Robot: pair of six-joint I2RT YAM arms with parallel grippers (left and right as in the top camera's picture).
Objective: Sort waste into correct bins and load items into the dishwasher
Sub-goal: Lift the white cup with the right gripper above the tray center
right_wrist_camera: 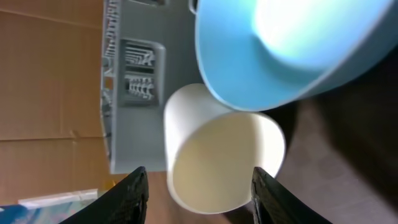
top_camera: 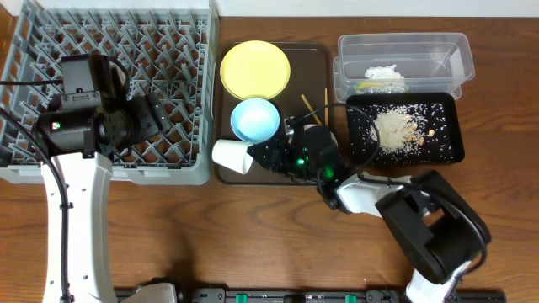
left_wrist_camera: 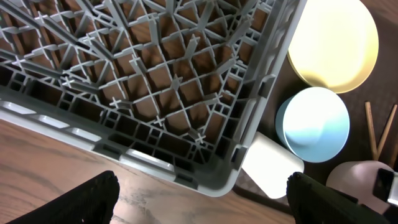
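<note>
My right gripper will narrow, move in with a finger inside the white cup's opening, and pinch the cup's rim (right_wrist_camera: 173, 176), since only its fingers meet that opening.
The white cup (top_camera: 232, 156) lies on its side at the front left corner of the brown serving tray, its mouth toward my right gripper (top_camera: 255, 154). In the right wrist view the cup (right_wrist_camera: 217, 149) sits between the spread fingers of that gripper (right_wrist_camera: 199, 174), which is open with a gap showing on the left. The light blue bowl (top_camera: 254, 119) and the yellow plate (top_camera: 255, 68) stand behind the cup. The small white bowl (left_wrist_camera: 364, 180) is mostly hidden under the right arm. Chopsticks (top_camera: 307, 108) lie beside it. My left gripper (top_camera: 156, 114) hangs open over the grey dish rack (top_camera: 109, 34), holding nothing (left_wrist_camera: 202, 180).
The clear tub (top_camera: 438, 46) at the back right holds crumpled white paper (top_camera: 385, 74) and a greenish scrap (top_camera: 368, 85). In front of it the black tray (top_camera: 446, 147) holds rice grains (top_camera: 396, 130). The brown serving tray (top_camera: 316, 59) lies between rack and bins.
</note>
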